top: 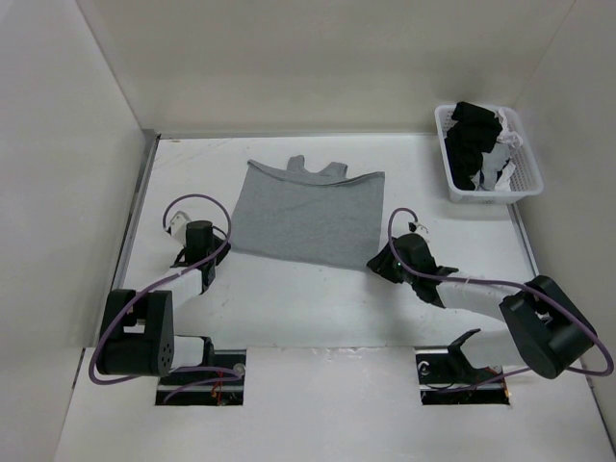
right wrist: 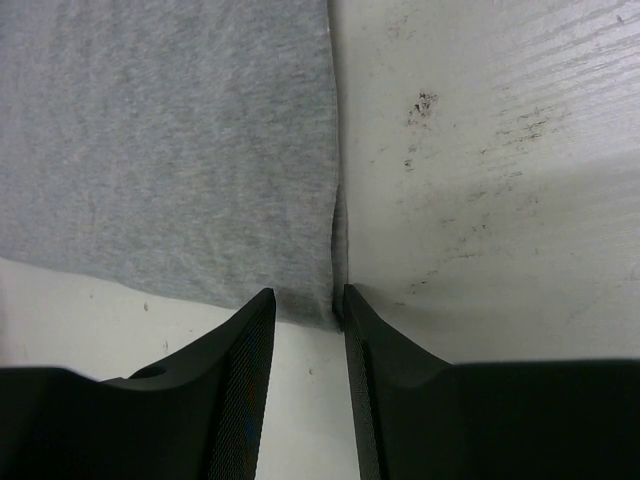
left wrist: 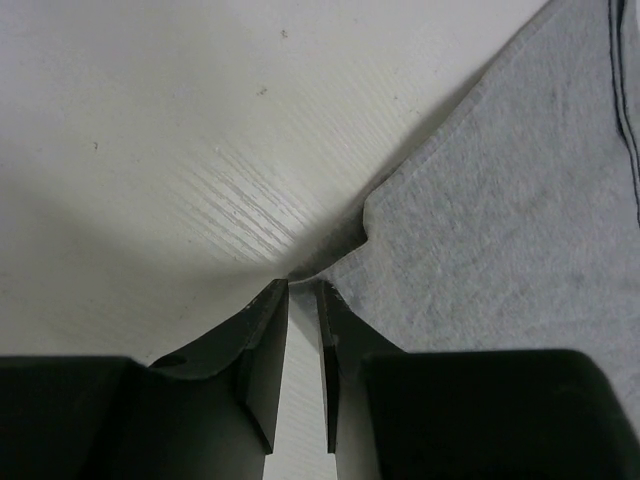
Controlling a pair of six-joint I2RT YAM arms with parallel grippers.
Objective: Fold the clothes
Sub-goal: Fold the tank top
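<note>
The near corner of the tank top lies loose next to my right gripper's outer finger, so I need to back off a little and pinch that corner [right wrist: 328, 308] before folding.
The clothes, a heather-grey tank top [top: 308, 217], lie flat in the middle of the white table with the straps at the far side. My left gripper [top: 229, 252] is at its near left corner. In the left wrist view the jaws [left wrist: 300, 285] stand a narrow gap apart, with the puckered tip of the grey fabric [left wrist: 500, 230] right at the fingertips. My right gripper [top: 373, 262] is at the near right corner. In its wrist view the open fingers [right wrist: 305, 295] straddle the corner of the fabric [right wrist: 170, 150], tips down at the table.
A white basket [top: 446, 144] holding black garments [top: 470, 140] and white cloth pieces [top: 500, 171] stands at the far right. White walls close in the table on the left, back and right. Bare tabletop [top: 289, 308] lies between the garment and the arm bases.
</note>
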